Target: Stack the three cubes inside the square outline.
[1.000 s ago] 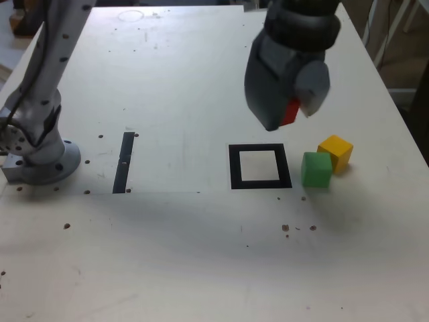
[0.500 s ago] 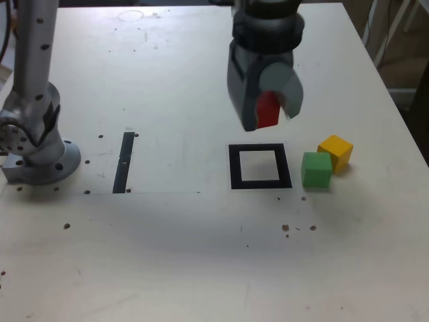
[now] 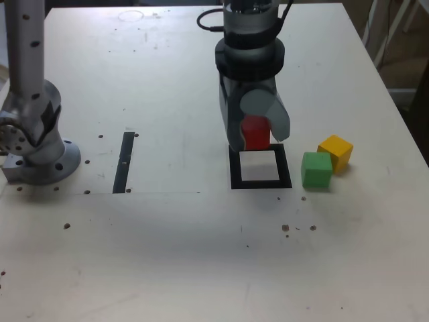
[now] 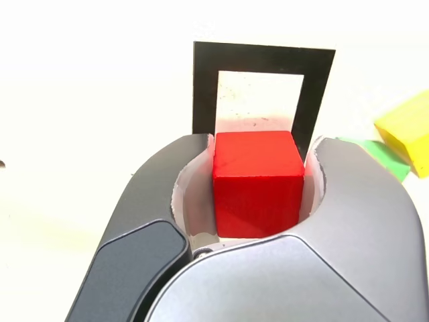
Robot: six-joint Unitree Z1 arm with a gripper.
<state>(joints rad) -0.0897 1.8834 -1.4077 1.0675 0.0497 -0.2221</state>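
My gripper needs to release the red cube on the white centre of the square outline (image 3: 255, 164) (image 4: 251, 121), closer to the side of the outline that faces the thin black strip.
My gripper (image 3: 255, 136) is shut on the red cube (image 3: 255, 132), holding it in the air just over the far edge of the square outline (image 3: 260, 183). In the wrist view the red cube (image 4: 257, 182) sits tight between both fingers, with the black frame and white centre of the square outline (image 4: 204, 87) beyond it. The green cube (image 3: 316, 169) rests on the table just off the outline toward the exterior view's right. The yellow cube (image 3: 335, 153) stands behind it, touching or nearly so. Parts of the green cube (image 4: 377, 153) and yellow cube (image 4: 406, 129) show in the wrist view.
A thin black strip (image 3: 124, 162) lies on the white table (image 3: 201, 255) at the exterior view's left, near the arm's grey base (image 3: 37, 157). Small dark specks dot the tabletop. The table's right edge (image 3: 402, 127) runs close behind the cubes.
The gripper carried the red cube toward the exterior view's left and downward, from high above the green and yellow cubes to just over the outline's far edge. The other cubes stayed put.
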